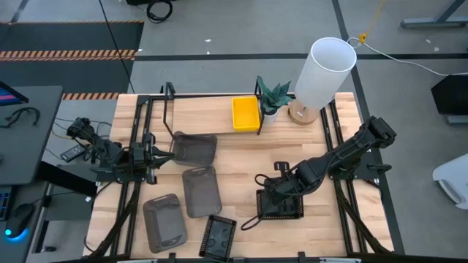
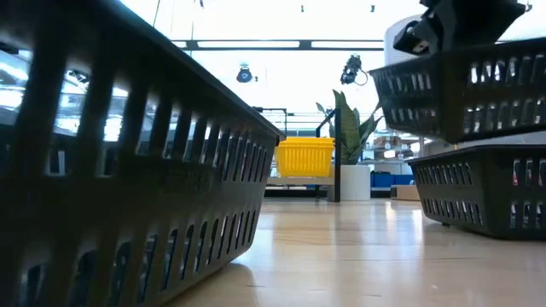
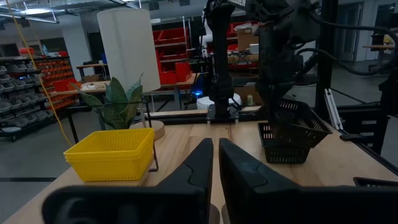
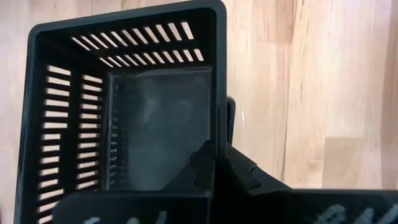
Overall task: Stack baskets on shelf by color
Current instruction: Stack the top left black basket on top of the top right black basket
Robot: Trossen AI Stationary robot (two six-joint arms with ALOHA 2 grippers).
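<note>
Next, I release the black slotted basket from my right gripper inside the other black basket (image 1: 282, 202) that stands under it on the table.
My right gripper (image 1: 281, 188) (image 4: 219, 152) is shut on a black slotted basket (image 1: 281, 206) (image 2: 461, 89). In the low view the basket hangs clear above a second black basket (image 2: 486, 188), which stands on the table. A third black basket (image 1: 218, 237) (image 2: 128, 170) sits by the near edge. One yellow basket (image 1: 246, 113) (image 3: 112, 152) rests on the shelf (image 1: 212, 98) at the far side. Three smoky-grey baskets (image 1: 196, 148) (image 1: 201, 191) (image 1: 162, 221) lie on the table. My left gripper (image 1: 155, 155) (image 3: 215, 152) waits shut at the table's left, beside the far grey basket. My right gripper pinches one side wall (image 4: 217, 118) of the black basket, one finger (image 4: 199, 165) inside and one finger (image 4: 242, 171) outside. It comes from above, pointing down. The basket is lifted clear and hangs slightly tilted over the second black basket.
A potted plant (image 1: 274, 95) and a tall white cylinder lamp (image 1: 325, 69) stand at the far edge, right of the shelf. Bare wood shows in the middle of the table (image 1: 241, 157), between the grey baskets and the right arm.
</note>
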